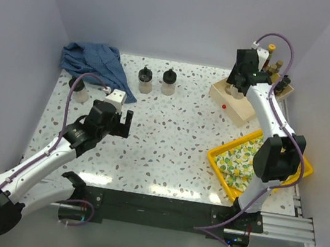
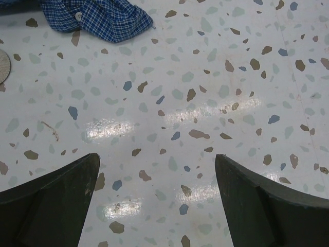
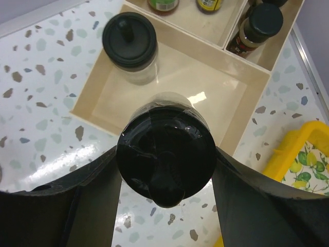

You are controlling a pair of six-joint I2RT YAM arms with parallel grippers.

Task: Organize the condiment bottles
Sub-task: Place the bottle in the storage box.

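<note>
My right gripper should put the squat clear jar down in the large compartment (image 1: 240, 100) (image 3: 178, 76) next to the other black-lidded jar. The squat jar now hangs over the tray's near edge.
My right gripper (image 3: 165, 151) is shut on a squat clear jar with a black lid (image 3: 164, 170), its fingers pressing both sides of the lid. The jar hangs over the near edge of the beige divided tray (image 3: 211, 85). A second black-lidded jar (image 3: 129, 41) stands in that large compartment. Slim bottles (image 3: 163, 4) and a dark shaker (image 3: 257, 25) fill the far compartments. Two more black-lidded jars (image 1: 145, 79) (image 1: 169, 82) stand mid-table, and another jar (image 1: 78, 90) stands at the left. My left gripper (image 1: 118, 123) (image 2: 157, 159) hovers open over bare table.
A crumpled blue checked cloth (image 1: 96, 63) (image 2: 97, 18) lies at the back left. A yellow tray (image 1: 240, 163) with a lemon-print lining sits near the right arm's base. A small red mark is on the near wall of the beige tray (image 1: 241, 110).
</note>
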